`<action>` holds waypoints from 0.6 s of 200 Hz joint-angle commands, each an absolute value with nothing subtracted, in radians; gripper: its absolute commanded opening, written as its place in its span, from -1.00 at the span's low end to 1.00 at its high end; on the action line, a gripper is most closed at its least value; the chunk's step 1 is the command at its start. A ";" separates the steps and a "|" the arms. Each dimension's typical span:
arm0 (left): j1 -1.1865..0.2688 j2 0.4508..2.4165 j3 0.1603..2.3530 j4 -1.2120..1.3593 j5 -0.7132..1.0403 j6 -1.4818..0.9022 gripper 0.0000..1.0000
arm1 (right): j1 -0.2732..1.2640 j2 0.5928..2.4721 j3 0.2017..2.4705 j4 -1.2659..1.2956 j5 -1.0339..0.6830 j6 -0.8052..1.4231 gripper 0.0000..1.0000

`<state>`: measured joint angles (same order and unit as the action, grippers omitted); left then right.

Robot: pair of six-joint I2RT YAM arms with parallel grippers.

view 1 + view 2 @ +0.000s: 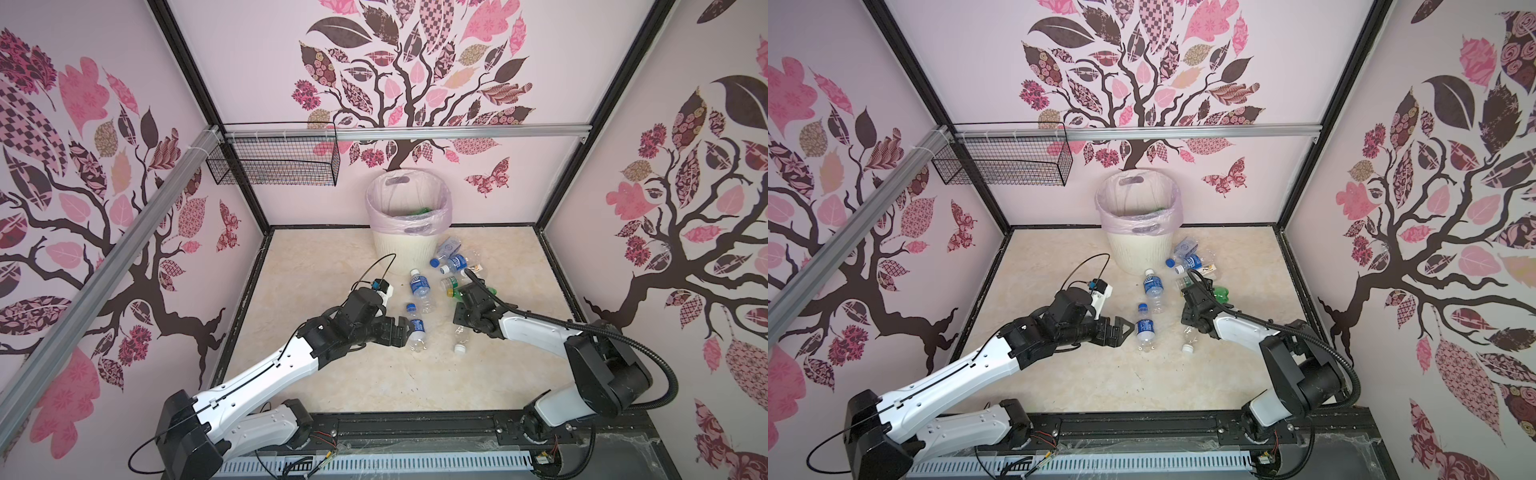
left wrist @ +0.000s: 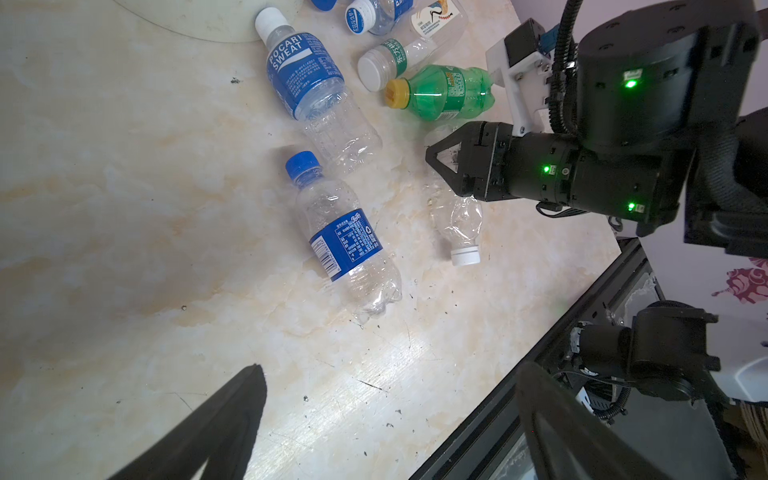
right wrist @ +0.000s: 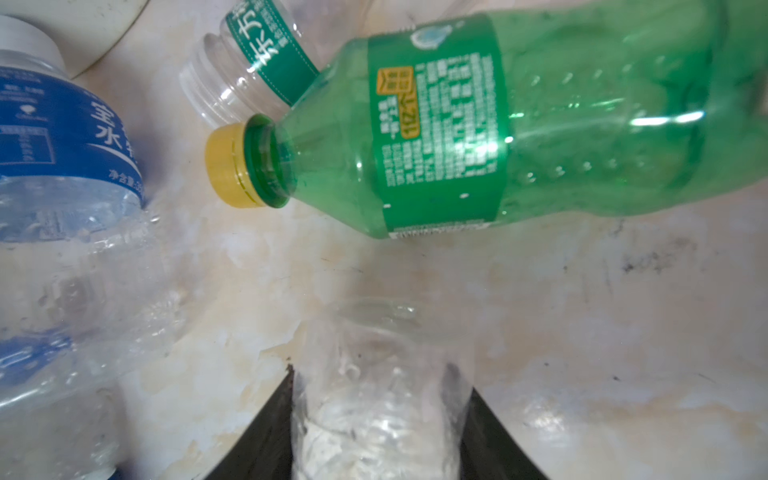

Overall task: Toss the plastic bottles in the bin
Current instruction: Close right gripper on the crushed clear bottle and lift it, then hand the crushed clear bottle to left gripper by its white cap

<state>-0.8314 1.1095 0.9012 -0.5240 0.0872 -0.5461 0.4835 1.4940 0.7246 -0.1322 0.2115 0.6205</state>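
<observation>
The white cap [image 1: 460, 348] [image 2: 464, 255] of the clear, unlabelled bottle that my right gripper holds should be gripped next by my left gripper.
The cream ribbed bin [image 1: 409, 247] with its pink bag stands at the back of the floor. Several plastic bottles lie in front of it. My right gripper [image 3: 382, 378] is shut on a clear, unlabelled bottle with a white cap [image 2: 457, 220], its fingers pressing both sides. A green bottle with a yellow cap [image 3: 498, 124] lies just beyond it. My left gripper [image 2: 392, 368] is open and empty, raised well above the floor, clear of a blue-capped, blue-labelled bottle [image 1: 417, 330]. A Pocari Sweat bottle [image 2: 305, 70] lies further toward the bin.
More bottles [image 1: 455, 259] are heaped to the right of the bin's foot. A green bottle [image 1: 422, 212] shows inside the bin. A black wire mesh basket [image 1: 274, 162] hangs on the back rail at left. A black frame [image 1: 415, 424] edges the floor's front.
</observation>
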 commanded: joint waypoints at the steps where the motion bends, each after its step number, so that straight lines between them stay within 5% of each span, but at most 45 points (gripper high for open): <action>1: -0.836 1.117 0.897 -0.503 0.080 -0.532 0.94 | 0.477 1.427 0.733 -0.165 0.214 0.602 0.04; 120: -0.846 1.220 1.005 -0.391 0.200 -0.640 0.94 | 0.479 1.250 0.998 -0.246 0.003 0.628 0.04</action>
<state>-0.8387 1.1969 0.9409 -0.4801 0.1310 -0.5793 0.4820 1.3041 0.9192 -0.2264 0.0822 0.6067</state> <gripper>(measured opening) 0.972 0.527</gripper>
